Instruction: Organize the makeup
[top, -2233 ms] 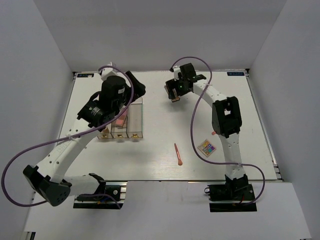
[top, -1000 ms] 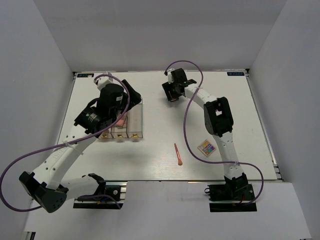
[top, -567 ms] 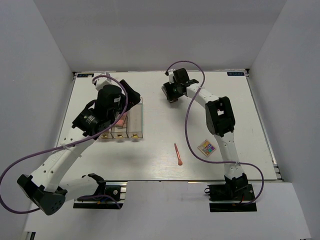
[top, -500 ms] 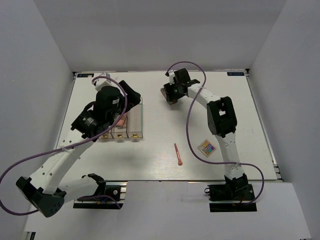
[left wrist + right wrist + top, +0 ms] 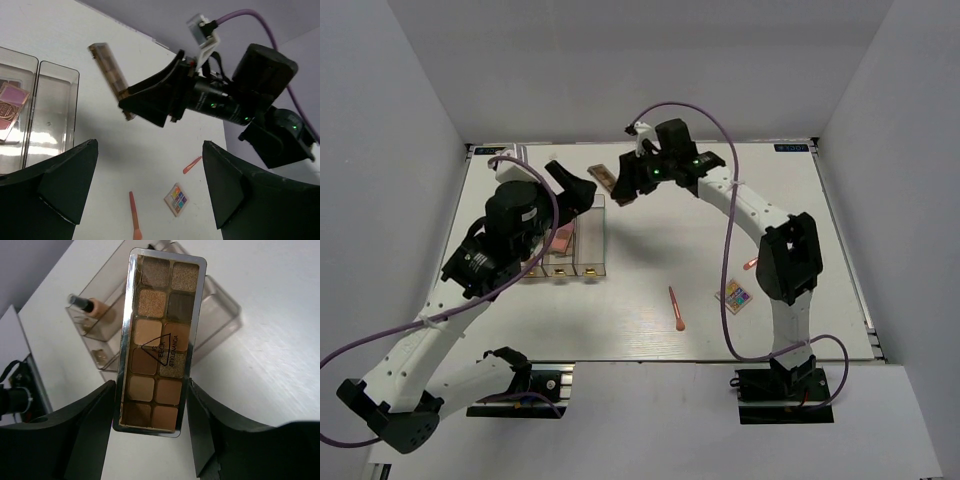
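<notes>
Next, I let go of the brown eyeshadow palette with my right gripper over the mauve palette in the clear organizer's middle compartment (image 5: 562,234).
My right gripper (image 5: 618,186) is shut on the brown eyeshadow palette (image 5: 603,177) and holds it in the air just behind the right end of the clear organizer (image 5: 592,240). In the right wrist view the palette (image 5: 157,340) sits between my fingers (image 5: 95,435), above the organizer (image 5: 220,315), which holds a beige foundation bottle (image 5: 92,305). My left gripper (image 5: 577,186) is open and empty above the organizer's back edge. The left wrist view shows the held palette (image 5: 111,75), a mauve palette (image 5: 12,97) in the organizer (image 5: 52,115), two coral applicators (image 5: 134,215) (image 5: 192,164) and the multicolour palette (image 5: 176,199).
On the table lie one coral applicator (image 5: 676,308) near the front middle, another (image 5: 751,263) beside the right arm, and the multicolour palette (image 5: 734,295). The organizer's right compartment looks bare. Grey walls enclose the table.
My right gripper has carried the brown palette left from the back middle to just behind the organizer. My left arm has drawn back toward the left, its gripper still open.
</notes>
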